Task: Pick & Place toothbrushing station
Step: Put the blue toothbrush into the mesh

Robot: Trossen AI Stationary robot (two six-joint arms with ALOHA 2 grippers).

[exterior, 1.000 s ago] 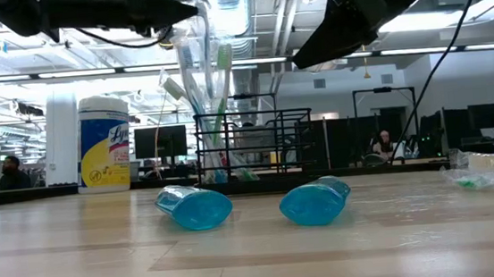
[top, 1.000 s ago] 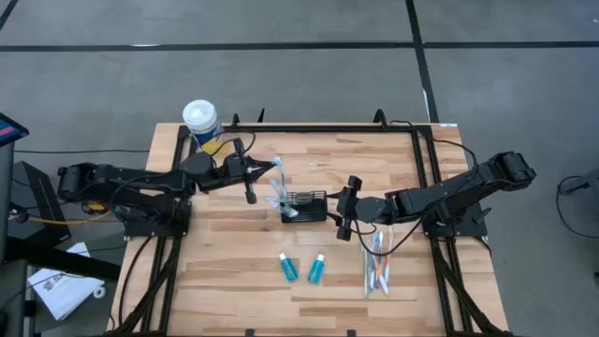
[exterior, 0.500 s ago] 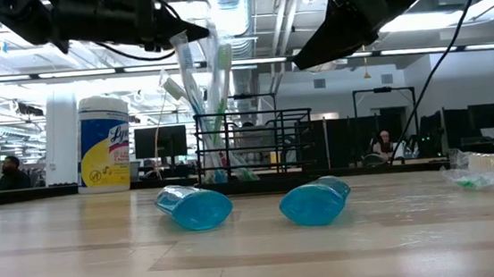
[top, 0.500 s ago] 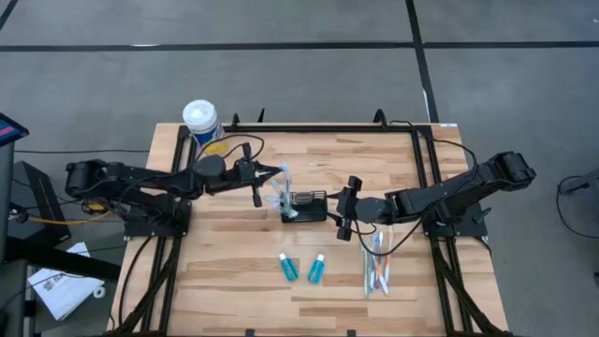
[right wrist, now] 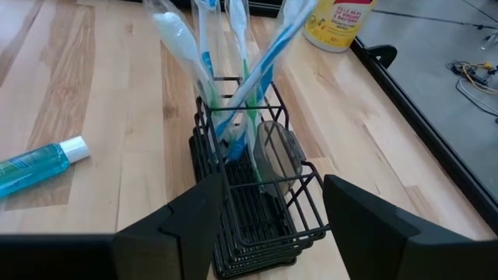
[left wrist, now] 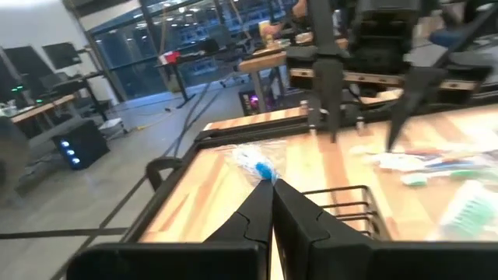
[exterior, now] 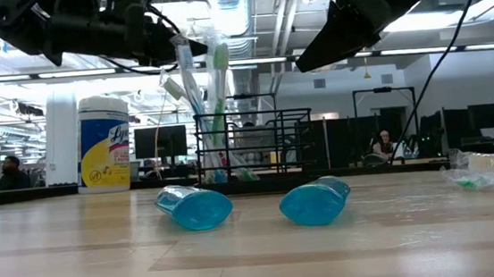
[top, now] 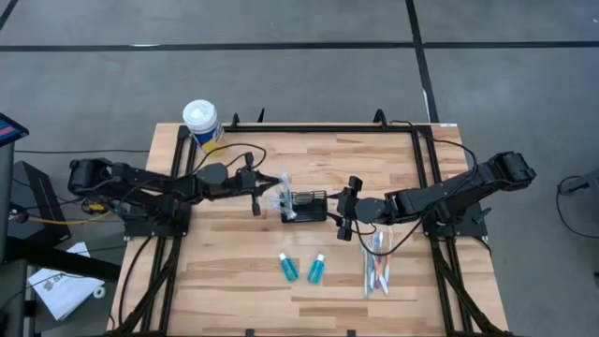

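Observation:
Next, my left gripper releases the wrapped toothbrush inside the near end of the black wire basket [top: 287, 207], so that it sits beside the other toothbrushes.
The black wire basket [top: 306, 204] stands mid-table with several wrapped toothbrushes [right wrist: 233, 70] upright in it. My left gripper [top: 265, 180] is just left of the basket and above it, shut on one wrapped toothbrush [exterior: 215, 74]. That toothbrush's lower end goes down into the basket's left end. My right gripper [top: 343, 212] is open at the basket's right end. In the right wrist view its fingers [right wrist: 180, 225] stand on either side of the basket [right wrist: 257, 210] and touch nothing. Two teal tubes [top: 287, 268] [top: 316, 269] lie on the table near the front. My left gripper pinches the wrapped toothbrush between its two shut fingers just below the head end [left wrist: 260, 166]. The fingers come about level from the table's left side and lie across the brush. The brush stands nearly upright, with its lower end inside the basket.
A white-lidded canister with a yellow label [top: 200, 120] stands at the far left corner. Several loose wrapped toothbrushes [top: 376, 264] lie on the table to the right of the tubes. Black frame rails run along the table's edges.
My left gripper has gone down and a little toward the table's right edge, nearer the basket, staying shut on the toothbrush. The brush leaned before and now stands nearly upright, its lower end still in the basket.

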